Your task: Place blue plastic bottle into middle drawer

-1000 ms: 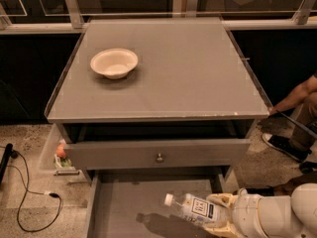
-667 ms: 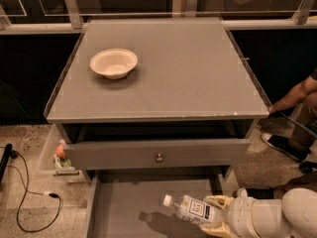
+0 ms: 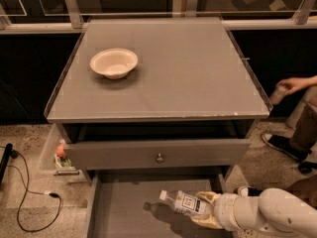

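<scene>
Next, my gripper puts the plastic bottle down on its shadow on the middle drawer's gray bottom (image 3: 171,213).
The plastic bottle (image 3: 183,202), clear with a white cap and a white label, lies nearly level over the middle drawer (image 3: 119,207), cap pointing left. My gripper (image 3: 204,208) comes in from the lower right and is shut on the bottle's base end, holding it just above the drawer's pale gray floor. The bottle's shadow falls on the floor below it. The drawer is pulled out under the gray drawer front with the round knob (image 3: 159,157).
A white bowl (image 3: 114,62) sits on the cabinet top (image 3: 198,73). A small white bin (image 3: 55,155) with items hangs at the cabinet's left side. A cable (image 3: 29,202) lies on the floor at left. A person's hand and shoe (image 3: 292,113) are at right.
The gripper with the bottle has shifted slightly left and down over the drawer. The person's hand at right has moved too.
</scene>
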`<action>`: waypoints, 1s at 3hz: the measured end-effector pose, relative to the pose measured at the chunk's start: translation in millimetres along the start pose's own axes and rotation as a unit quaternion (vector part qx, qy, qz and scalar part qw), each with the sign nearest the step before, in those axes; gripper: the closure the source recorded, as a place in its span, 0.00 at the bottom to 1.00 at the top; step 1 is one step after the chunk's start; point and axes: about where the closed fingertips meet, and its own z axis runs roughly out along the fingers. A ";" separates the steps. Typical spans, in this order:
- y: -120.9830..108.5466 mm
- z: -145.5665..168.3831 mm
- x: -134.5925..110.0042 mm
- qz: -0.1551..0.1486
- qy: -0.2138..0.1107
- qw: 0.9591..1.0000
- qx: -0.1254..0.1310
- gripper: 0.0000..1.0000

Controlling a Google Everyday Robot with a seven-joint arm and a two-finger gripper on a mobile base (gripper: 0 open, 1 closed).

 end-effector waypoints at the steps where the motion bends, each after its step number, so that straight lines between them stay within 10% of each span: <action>1: -10.3 29.2 19.3 -0.007 -0.008 1.000 0.006 1.00; 3: -12.6 87.3 51.0 -0.024 -0.011 1.000 -0.009 1.00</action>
